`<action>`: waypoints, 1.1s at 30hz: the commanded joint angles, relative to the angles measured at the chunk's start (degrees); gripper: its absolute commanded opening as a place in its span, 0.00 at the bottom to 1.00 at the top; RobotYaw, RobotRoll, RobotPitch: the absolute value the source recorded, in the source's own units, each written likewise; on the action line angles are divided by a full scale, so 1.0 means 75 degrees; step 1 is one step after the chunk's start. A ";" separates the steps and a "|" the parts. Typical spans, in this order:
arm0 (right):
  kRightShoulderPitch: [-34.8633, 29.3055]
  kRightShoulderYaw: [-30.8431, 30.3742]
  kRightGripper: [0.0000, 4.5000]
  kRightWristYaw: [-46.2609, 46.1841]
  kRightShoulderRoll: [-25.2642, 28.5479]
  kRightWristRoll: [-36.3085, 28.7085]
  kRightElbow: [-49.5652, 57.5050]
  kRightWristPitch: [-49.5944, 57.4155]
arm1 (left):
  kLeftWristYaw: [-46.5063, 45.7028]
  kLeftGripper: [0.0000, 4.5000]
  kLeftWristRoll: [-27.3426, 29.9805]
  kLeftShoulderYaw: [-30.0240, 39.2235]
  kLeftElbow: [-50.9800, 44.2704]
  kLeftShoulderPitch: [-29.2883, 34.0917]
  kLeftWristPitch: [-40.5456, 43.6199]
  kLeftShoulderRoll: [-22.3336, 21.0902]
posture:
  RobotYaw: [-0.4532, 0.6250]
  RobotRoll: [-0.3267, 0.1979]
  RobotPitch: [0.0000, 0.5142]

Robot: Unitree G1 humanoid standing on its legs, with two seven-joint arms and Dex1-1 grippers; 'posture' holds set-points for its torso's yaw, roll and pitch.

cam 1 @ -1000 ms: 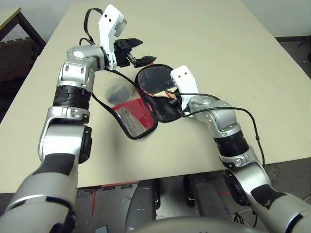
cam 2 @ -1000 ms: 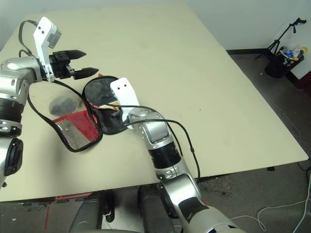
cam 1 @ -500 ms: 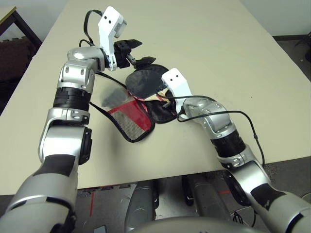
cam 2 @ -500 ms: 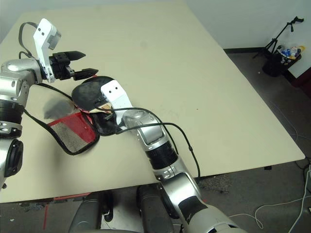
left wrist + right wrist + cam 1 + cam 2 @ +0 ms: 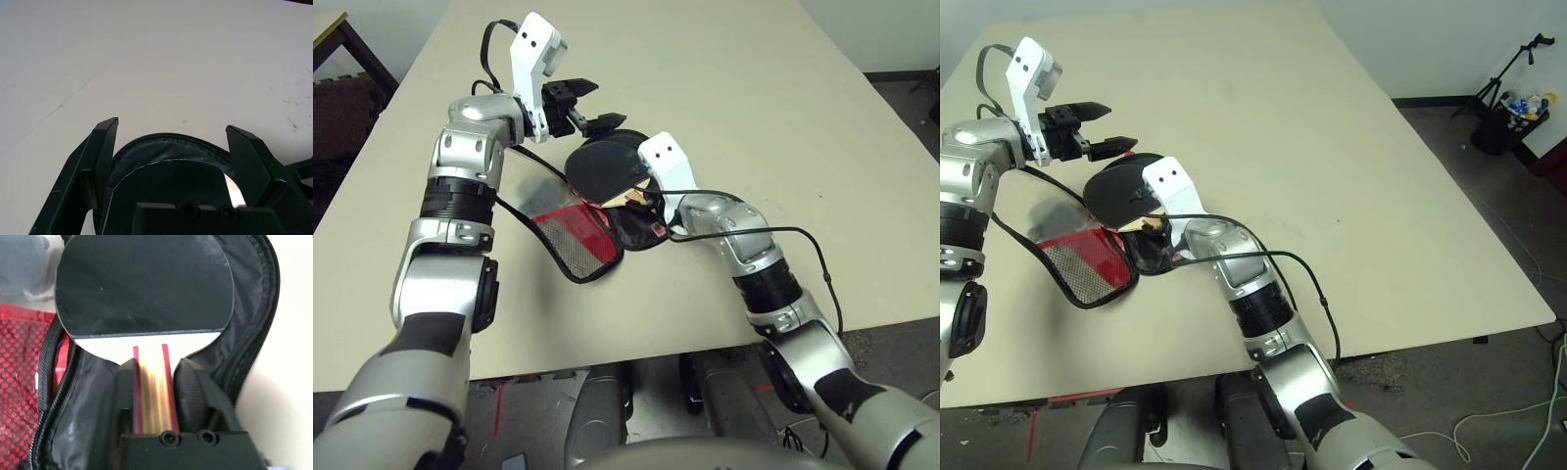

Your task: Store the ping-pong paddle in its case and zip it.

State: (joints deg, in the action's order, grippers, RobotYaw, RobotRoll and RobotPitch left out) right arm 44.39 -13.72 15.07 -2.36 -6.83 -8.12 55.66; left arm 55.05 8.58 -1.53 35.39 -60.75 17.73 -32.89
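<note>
The paddle's blade lies over the case's rim by the red mesh flap; next my right gripper grips the paddle's handle nearer its end [image 5: 159, 420] and moves the paddle inward.
The ping-pong paddle [image 5: 605, 168] has its black blade tilted over the open case [image 5: 578, 233], which lies mid-table with its red mesh flap spread to the left. My right gripper [image 5: 154, 367] is shut on the paddle's wooden handle [image 5: 152, 387], and the case's black lining [image 5: 247, 328] with its zipper rim curves around the blade. My left gripper [image 5: 605, 103] hovers open just beyond the blade, holding nothing. In the left wrist view the left gripper [image 5: 172, 126] frames the case's rounded zipper rim [image 5: 171, 139] between its fingers.
A small grey lump [image 5: 22, 264] lies inside the flap's black edging, just beyond the red mesh. The black edging of the red flap runs under my left arm. Bare tabletop stretches behind and to the right; the front edge is close.
My right gripper has carried the paddle left and slightly toward me, and the case has shifted left with it. The left arm has stayed put, open.
</note>
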 commanded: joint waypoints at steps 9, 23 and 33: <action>0.0046 -0.0204 0.01 0.0189 0.0043 0.0046 -0.0106 0.0177 | 0.0009 1.00 -0.0013 0.0068 0.0013 0.0054 0.0003 -0.0076 | 0.35 0.62 0.34; 0.0939 -0.0543 0.78 0.0890 0.0806 -0.0075 0.0217 0.1711 | -0.0040 1.00 -0.0074 0.0051 0.0287 -0.0057 -0.0211 -0.0050 | 0.33 0.62 0.30; 0.1145 -0.0957 0.99 0.1158 0.0835 -0.0110 0.0232 0.2052 | -0.0102 1.00 -0.0055 0.0074 0.0398 -0.0088 -0.0341 -0.0009 | 0.34 0.62 0.28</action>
State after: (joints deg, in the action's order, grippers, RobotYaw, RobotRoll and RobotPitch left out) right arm 52.79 -19.48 23.28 4.49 -6.95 -7.27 69.71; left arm 54.36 8.53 -1.51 37.63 -61.33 15.71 -32.84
